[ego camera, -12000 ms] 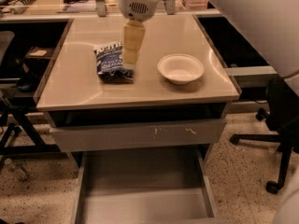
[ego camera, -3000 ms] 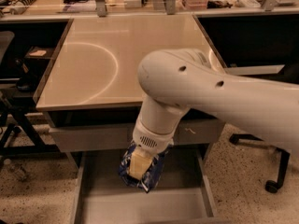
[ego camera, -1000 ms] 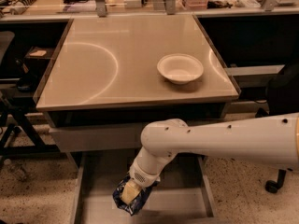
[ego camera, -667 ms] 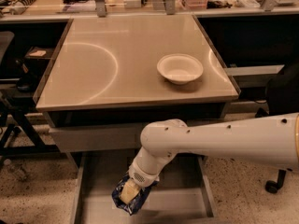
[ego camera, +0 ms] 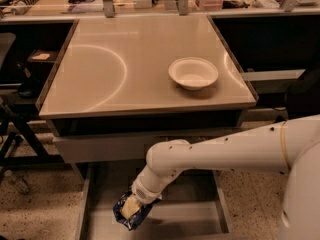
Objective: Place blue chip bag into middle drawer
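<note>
Next, my gripper lets go of the blue chip bag on the grey middle drawer's bottom point(ego camera: 133, 214), closer to the drawer's side toward the black chair legs.
The blue chip bag point(ego camera: 131, 217) is a crinkly dark-blue bag low in the camera view, inside the open middle drawer point(ego camera: 197, 219), near its left half. My gripper point(ego camera: 131, 208) reaches down into the drawer at the end of the white arm point(ego camera: 220, 151) and is shut on the bag's top. The bag hangs at or just above the grey drawer floor; I cannot tell if it touches. The arm hides part of the drawer floor.
A white bowl point(ego camera: 193, 72) sits on the beige tabletop point(ego camera: 110, 69) at the right. A shut grey drawer front point(ego camera: 100, 146) lies under the table edge. The drawer's left wall point(ego camera: 84, 209) is close to the bag. Black chair legs point(ego camera: 15, 144) stand at left.
Three seconds ago the bag was held higher, just below the drawer front; it has since come down and left into the drawer. Over the last second the arm has shifted clearly and the bag has moved a little left.
</note>
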{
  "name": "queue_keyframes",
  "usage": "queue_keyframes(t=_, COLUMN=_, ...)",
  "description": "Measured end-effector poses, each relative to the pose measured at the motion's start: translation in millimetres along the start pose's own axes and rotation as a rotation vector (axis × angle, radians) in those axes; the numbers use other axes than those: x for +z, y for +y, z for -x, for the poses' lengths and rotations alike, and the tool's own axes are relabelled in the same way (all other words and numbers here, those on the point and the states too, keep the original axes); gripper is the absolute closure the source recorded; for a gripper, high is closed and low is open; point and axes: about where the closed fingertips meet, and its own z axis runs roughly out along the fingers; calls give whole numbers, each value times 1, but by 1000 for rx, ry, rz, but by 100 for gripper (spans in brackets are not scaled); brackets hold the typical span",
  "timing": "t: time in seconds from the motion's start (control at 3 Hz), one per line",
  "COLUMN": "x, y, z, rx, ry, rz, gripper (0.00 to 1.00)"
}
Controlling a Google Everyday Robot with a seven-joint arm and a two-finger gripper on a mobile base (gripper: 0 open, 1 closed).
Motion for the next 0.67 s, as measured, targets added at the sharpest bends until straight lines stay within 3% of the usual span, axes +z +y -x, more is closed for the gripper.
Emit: queue_keyframes(t=0.67, x=42, y=-25, z=12, rx=29, ry=-43, rz=-9, gripper=100)
